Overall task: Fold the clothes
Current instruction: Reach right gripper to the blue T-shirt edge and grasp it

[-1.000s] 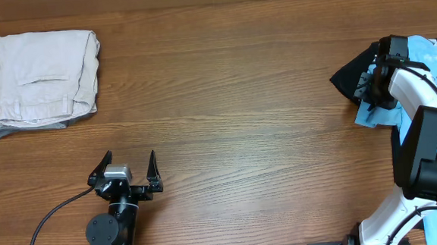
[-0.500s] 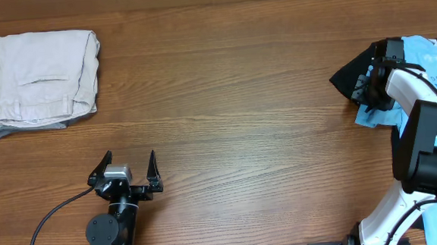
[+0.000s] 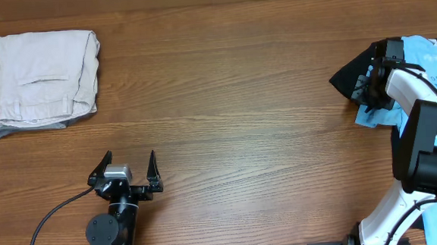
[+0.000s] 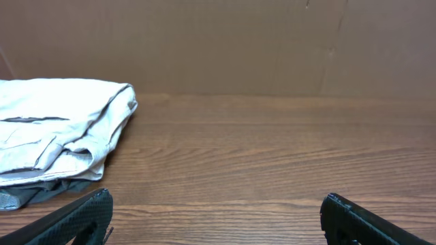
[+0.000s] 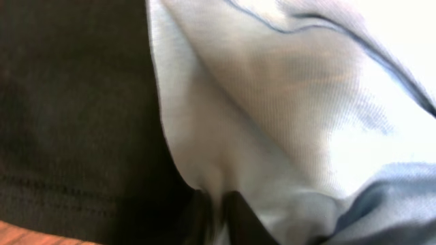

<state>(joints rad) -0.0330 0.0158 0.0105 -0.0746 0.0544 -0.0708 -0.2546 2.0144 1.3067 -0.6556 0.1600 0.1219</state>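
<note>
The robot's right gripper pinches a fold of the T-shirt while a loose corner of the T-shirt sticks out beside it, so it should open and take that corner [image 3: 366, 119] before lifting.
The clothes, a light blue T-shirt [image 3: 421, 49] with lettering, lie crumpled at the table's right edge, partly under my right arm. In the right wrist view its pale blue fabric [image 5: 272, 102] fills the frame beside a black garment [image 5: 75, 102]. My right gripper [image 3: 370, 84] sits at the shirt's left edge, and its dark fingers [image 5: 219, 211] are pinched together on a fold of the blue cloth. My left gripper [image 3: 129, 155] rests near the front left of the table, wide open with nothing in it [image 4: 216, 211], only bare wood between its fingers.
A folded white garment [image 3: 45, 76] lies on a grey one at the far left, also seen as the white garment [image 4: 61, 122] in the left wrist view. The black garment [image 3: 349, 76] lies under the T-shirt's left side. A brown wall [image 4: 225, 41] stands behind the table.
My right gripper has closed its fingers onto the blue fabric and lowered slightly. The left arm has not moved.
</note>
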